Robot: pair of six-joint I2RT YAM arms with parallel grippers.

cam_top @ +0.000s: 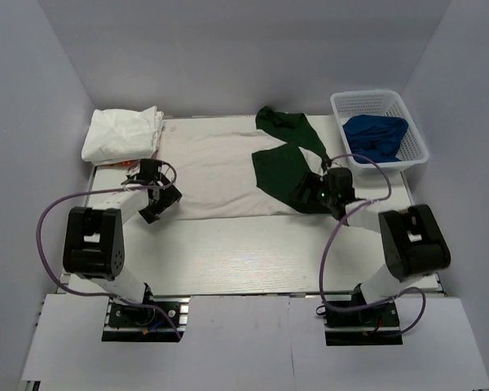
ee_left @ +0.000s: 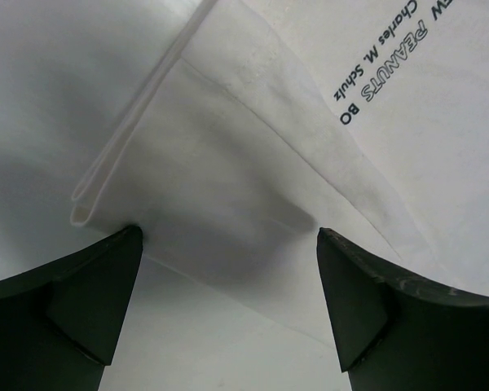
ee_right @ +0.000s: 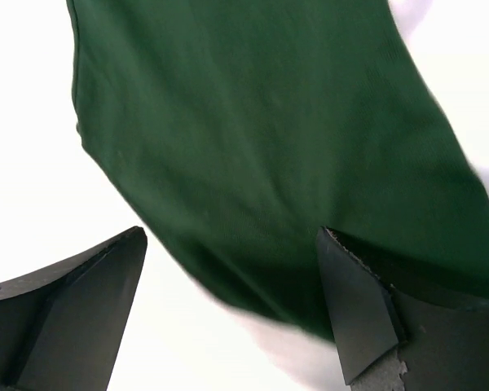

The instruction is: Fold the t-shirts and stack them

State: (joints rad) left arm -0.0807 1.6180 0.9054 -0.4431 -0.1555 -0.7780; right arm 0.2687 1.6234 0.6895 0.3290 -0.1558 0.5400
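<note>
The white t-shirt is beside the folded white bundle. My left gripper is at its near corner and should next pull it back toward my base.
A white t-shirt (cam_top: 216, 167) with dark green sleeves (cam_top: 281, 167) lies spread across the middle of the table. A folded white bundle (cam_top: 122, 134) sits at the back left. My left gripper (cam_top: 159, 199) is open over the shirt's near left corner; the left wrist view shows a folded white hem (ee_left: 228, 163) between the fingers (ee_left: 90, 293) and black print (ee_left: 391, 57) beyond them at the top right. My right gripper (cam_top: 314, 195) is open over the green sleeve's near edge; green cloth (ee_right: 269, 147) fills the right wrist view.
A white basket (cam_top: 381, 128) holding blue cloth (cam_top: 376, 137) stands at the back right. Grey walls enclose the table on three sides. A small orange item (cam_top: 130, 164) lies next to the folded bundle.
</note>
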